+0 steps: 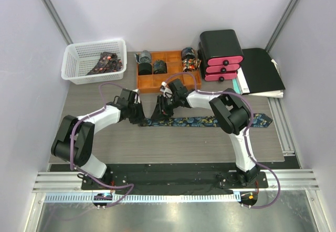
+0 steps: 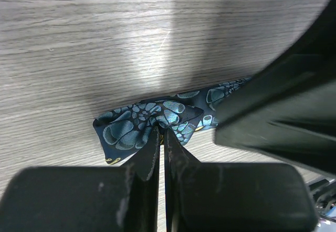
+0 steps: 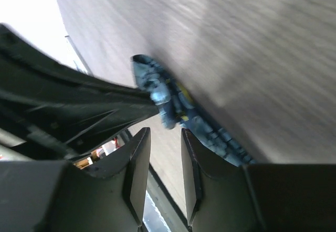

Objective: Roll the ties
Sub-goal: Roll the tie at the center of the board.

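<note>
My left gripper holds a bunched fold from the tie's long side; it should open, turn along the tie and grab the tie's short end (image 2: 103, 140).
A dark navy tie (image 1: 210, 122) with a teal and gold pattern lies stretched flat across the middle of the table, its pointed end at the right. My left gripper (image 2: 161, 133) is shut on the bunched left end of the tie (image 2: 139, 126), pinching the fabric at its fingertips. Close beside it on the right, my right gripper (image 3: 165, 135) stands open with nothing between its fingers. The tie's folded end (image 3: 163, 98) sits just beyond those fingertips. In the top view the left gripper (image 1: 143, 117) and right gripper (image 1: 159, 112) nearly touch over that end.
A white basket (image 1: 79, 59) at the back left holds loose ties. An orange tray (image 1: 157, 82) behind the grippers carries rolled ties (image 1: 144, 59). A black and pink drawer unit (image 1: 220, 53) and a black folder (image 1: 260, 69) stand at the back right.
</note>
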Controlling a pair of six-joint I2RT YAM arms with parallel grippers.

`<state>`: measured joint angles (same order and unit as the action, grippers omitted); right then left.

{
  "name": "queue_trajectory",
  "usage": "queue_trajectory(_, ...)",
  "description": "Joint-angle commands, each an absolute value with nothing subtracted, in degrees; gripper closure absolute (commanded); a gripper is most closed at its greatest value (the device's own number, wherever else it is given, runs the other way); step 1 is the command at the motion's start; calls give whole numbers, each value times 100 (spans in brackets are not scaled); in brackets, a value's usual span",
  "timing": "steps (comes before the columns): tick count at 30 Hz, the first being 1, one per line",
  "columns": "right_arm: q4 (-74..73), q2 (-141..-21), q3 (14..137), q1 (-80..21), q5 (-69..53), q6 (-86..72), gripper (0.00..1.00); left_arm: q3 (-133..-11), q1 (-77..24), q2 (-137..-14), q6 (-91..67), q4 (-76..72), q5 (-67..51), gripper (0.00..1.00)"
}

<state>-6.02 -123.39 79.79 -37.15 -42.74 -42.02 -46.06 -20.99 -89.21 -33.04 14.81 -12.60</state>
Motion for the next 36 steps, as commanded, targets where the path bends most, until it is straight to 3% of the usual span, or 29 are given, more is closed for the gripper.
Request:
queue_trajectory(1, -536, -12585, 8103, -3744, -4219, -4237, 66, -4816, -2118, -8982, -3498, 1292, -1424, 100)
queue_trajectory(12, -369, -12700, 8068, -3753, -4271, -4368, 67, -4834, -2118, -9140, -3603, 1213, -1432, 100)
queue_trajectory(15, -352, -12718, 8077, -3753, -4245, -4359, 75, -4852, -2127, -9255, -3647, 1134, -1547, 98)
queue_trajectory(19, -544, -12753, 8095, -3744, -4105, -4176, 94, -4948, -2074, -9168, -3385, 1256, -1845, 81)
queue_trajectory(22, -791, -12797, 8139, -3744, -4017, -4035, 99, -4983, -1899, -8799, -3034, 1529, -2065, 69)
queue_trajectory(27, -940, -12832, 8156, -3718, -3981, -3911, 99, -5325, -1618, -8254, -672, 2685, -2389, 49)
queue_trajectory(33, -941, -12867, 8156, -3700, -4008, -3885, 99, -5335, -1512, -8068, 2804, 3471, -3198, 40)
queue_trajectory(36, -940, -12902, 8165, -3700, -4008, -3876, 99, -5247, -1512, -8191, 3733, 3498, -3410, 40)
